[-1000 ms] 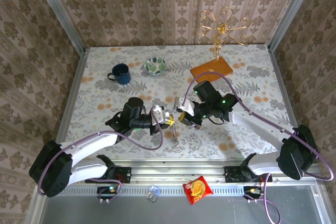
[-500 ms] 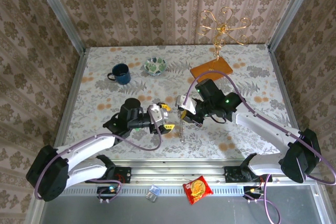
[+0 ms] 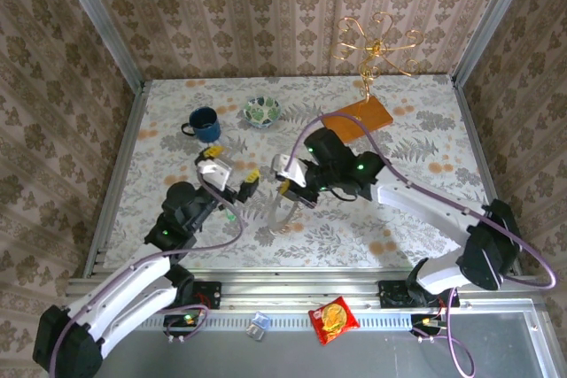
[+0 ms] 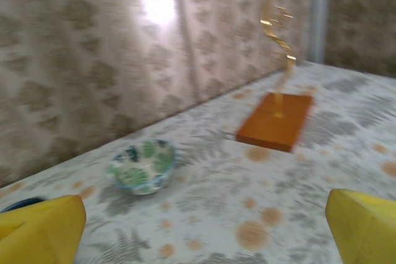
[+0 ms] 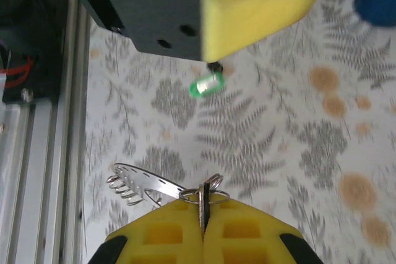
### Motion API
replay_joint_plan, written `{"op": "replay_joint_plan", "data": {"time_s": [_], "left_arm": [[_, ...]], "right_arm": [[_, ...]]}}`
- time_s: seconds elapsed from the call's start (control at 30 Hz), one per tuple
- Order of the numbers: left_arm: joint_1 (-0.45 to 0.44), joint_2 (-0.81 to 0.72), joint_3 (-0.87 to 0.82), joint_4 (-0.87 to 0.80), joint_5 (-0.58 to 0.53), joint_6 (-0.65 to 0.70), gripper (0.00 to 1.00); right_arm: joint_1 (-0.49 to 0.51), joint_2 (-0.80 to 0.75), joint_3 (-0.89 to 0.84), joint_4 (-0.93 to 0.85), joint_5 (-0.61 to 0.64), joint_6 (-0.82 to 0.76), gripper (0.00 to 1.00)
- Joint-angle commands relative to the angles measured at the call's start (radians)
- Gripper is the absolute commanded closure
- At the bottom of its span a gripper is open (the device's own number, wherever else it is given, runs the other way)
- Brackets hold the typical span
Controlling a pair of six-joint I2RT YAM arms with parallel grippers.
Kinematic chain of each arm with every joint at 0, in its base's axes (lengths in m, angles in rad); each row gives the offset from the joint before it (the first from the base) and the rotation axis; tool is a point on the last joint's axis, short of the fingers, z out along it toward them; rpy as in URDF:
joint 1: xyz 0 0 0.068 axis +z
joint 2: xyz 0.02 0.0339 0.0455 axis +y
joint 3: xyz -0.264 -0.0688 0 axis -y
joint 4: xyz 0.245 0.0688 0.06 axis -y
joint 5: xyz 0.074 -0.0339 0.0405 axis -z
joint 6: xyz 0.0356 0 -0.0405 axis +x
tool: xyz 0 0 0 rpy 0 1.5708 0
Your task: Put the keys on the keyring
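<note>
Next, my right gripper lays the metal keyring down on the tabletop [image 3: 291, 204] just below it, close to the tiny key that has a green head.
My right gripper [image 5: 204, 214] is shut on a metal keyring [image 5: 204, 195]. Its rings stick out between the yellow fingers, and a large flat perforated metal ring [image 5: 139, 183] hangs off to the left. In the top view the right gripper [image 3: 291, 188] hovers over the table's middle. A tiny key with a green head [image 5: 206, 85] lies on the tabletop beyond the keyring, free of both grippers. My left gripper [image 3: 233, 165] stands wide open and empty to the left of the right one. In its own view the left gripper [image 4: 201, 239] has its yellow fingertips [image 4: 37, 233] far apart.
A blue mug [image 3: 205, 124] and a patterned bowl [image 3: 262, 111] stand at the back left. A gold wire stand on an orange base [image 3: 357, 116] is at the back right. A red snack packet [image 3: 333, 319] lies on the front rail. Walls close the table's back and sides.
The left gripper has opened and drawn back to the left, away from the right gripper. The right gripper has shifted left, still shut on the keyring.
</note>
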Motion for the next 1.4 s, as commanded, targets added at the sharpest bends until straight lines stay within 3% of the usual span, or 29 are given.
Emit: {"op": "replay_joint_plan", "data": {"time_s": [0.0, 0.13, 0.43, 0.67, 0.93, 1.03, 1.2, 1.37], "left_arm": [[0.048, -0.045, 0.033, -0.119, -0.155, -0.120, 0.00], [0.092, -0.055, 0.053, -0.185, -0.196, -0.185, 0.00], [0.103, 0.023, 0.068, -0.215, -0.198, -0.220, 0.00], [0.106, 0.088, 0.090, -0.222, -0.168, -0.226, 0.00], [0.112, 0.105, 0.094, -0.219, -0.196, -0.249, 0.00], [0.114, 0.114, 0.099, -0.227, -0.196, -0.257, 0.00], [0.118, 0.141, 0.123, -0.253, -0.187, -0.252, 0.00], [0.121, 0.185, 0.151, -0.267, -0.153, -0.243, 0.00]], "right_arm": [[0.026, 0.064, 0.058, 0.197, -0.059, 0.140, 1.00], [0.028, 0.132, 0.026, 0.318, -0.052, 0.250, 1.00], [-0.083, 0.183, -0.066, 0.200, 0.019, 0.162, 1.00], [-0.136, 0.218, -0.087, -0.040, 0.263, -0.101, 1.00], [-0.139, 0.283, -0.094, -0.182, 0.516, -0.258, 1.00], [-0.139, 0.296, -0.114, -0.182, 0.585, -0.280, 0.93], [-0.145, 0.270, -0.135, -0.173, 0.635, -0.282, 0.67], [-0.171, 0.170, -0.137, -0.170, 0.552, -0.200, 0.59]]}}
